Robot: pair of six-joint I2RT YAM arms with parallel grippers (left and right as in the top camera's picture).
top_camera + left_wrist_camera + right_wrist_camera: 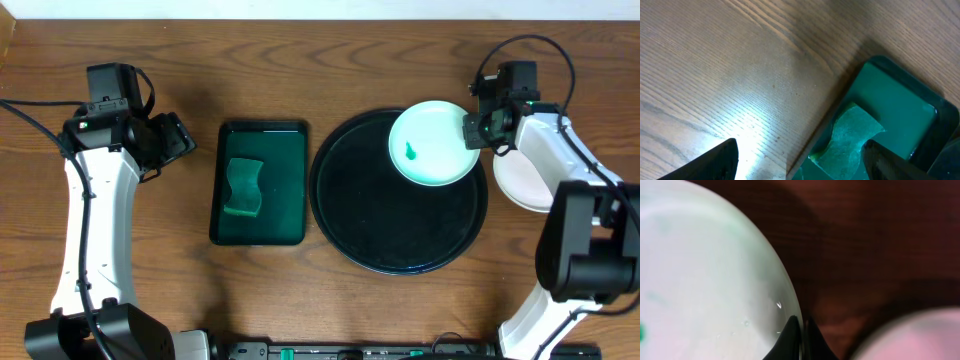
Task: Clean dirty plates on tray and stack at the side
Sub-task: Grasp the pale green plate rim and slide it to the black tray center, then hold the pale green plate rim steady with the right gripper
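Note:
The robot's right gripper will set the pale aqua plate free near the middle of the round black tray (390,183).
A pale aqua plate (433,143) with a small green smear sits over the upper right part of the round black tray (380,235). My right gripper (473,128) is shut on this plate's right rim. In the right wrist view the two fingertips pinch the rim of the plate (705,280), with the gripper (801,336) closed tight on it. A second white plate (518,183) lies on the table to the right of the tray, partly under my right arm, and it shows blurred as a plate (922,335). My left gripper (178,140) hangs open, holding nothing, left of the green tray.
A dark green rectangular tray (258,183) with a green sponge (242,187) stands left of the black tray. In the left wrist view the sponge (847,140) and the green tray's edge (900,95) lie between and beyond the open fingers (715,162).

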